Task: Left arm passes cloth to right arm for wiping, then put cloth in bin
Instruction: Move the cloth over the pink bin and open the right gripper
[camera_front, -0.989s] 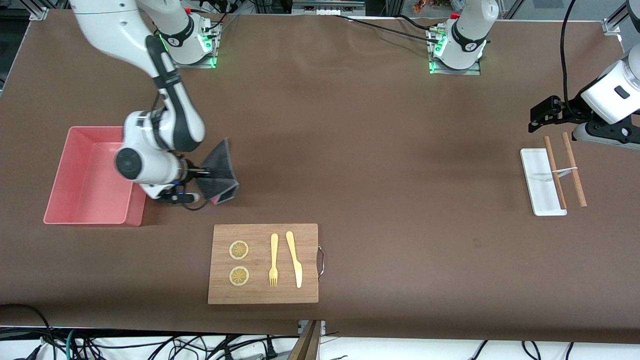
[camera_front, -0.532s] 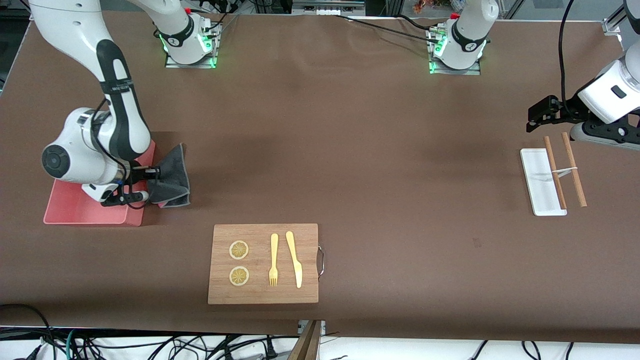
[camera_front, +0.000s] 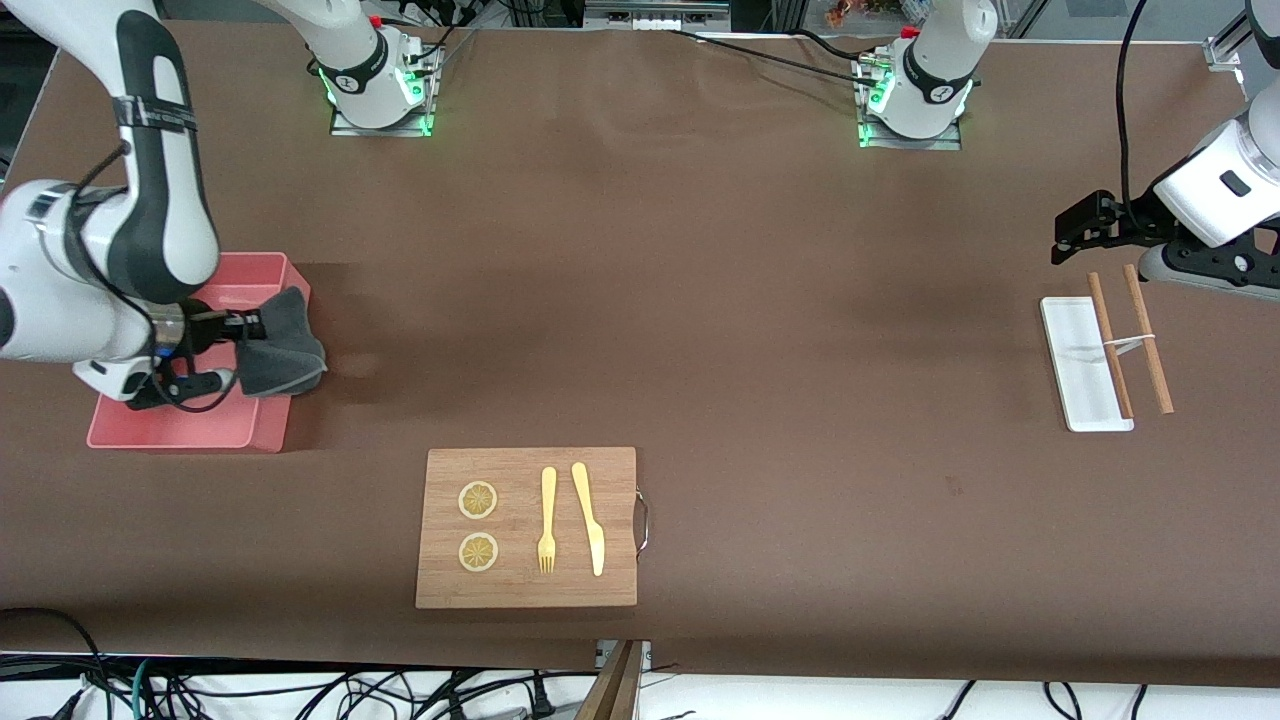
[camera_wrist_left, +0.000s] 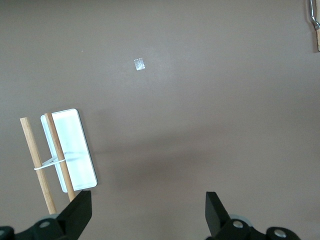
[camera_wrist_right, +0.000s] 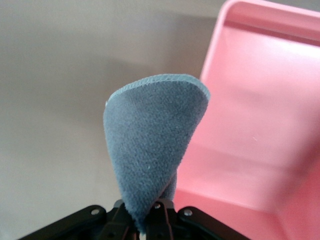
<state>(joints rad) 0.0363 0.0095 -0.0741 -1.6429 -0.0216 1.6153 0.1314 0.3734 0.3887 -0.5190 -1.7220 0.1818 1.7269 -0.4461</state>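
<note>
The dark grey cloth, now hanging over the pink bin's wall, will be let go by my right gripper inside the pink bin (camera_front: 232, 344) (camera_wrist_right: 220, 145), beside the bin's side toward my left gripper.
My right gripper (camera_front: 245, 340) is shut on the dark grey cloth (camera_front: 280, 345) and holds it in the air over the pink bin's (camera_front: 190, 428) wall toward the left arm's end. In the right wrist view the cloth (camera_wrist_right: 152, 145) hangs folded from the right gripper (camera_wrist_right: 147, 220), half over the bin (camera_wrist_right: 250, 125) and half over the brown table. The crimson side is hidden. My left gripper (camera_front: 1068, 235) is open and empty over the table at the left arm's end; it waits there. In the left wrist view its fingertips (camera_wrist_left: 80, 212) stand wide apart.
A wooden cutting board (camera_front: 527, 527) with a yellow fork, a knife and two lemon slices lies near the front camera. A small white tray (camera_front: 1078, 365) with two wooden sticks (camera_front: 1148, 340) lies under the left arm; both show in the left wrist view (camera_wrist_left: 75, 150).
The right arm has carried the cloth toward the right arm's end of the table, from beside the bin to over its wall. The left arm has barely moved.
</note>
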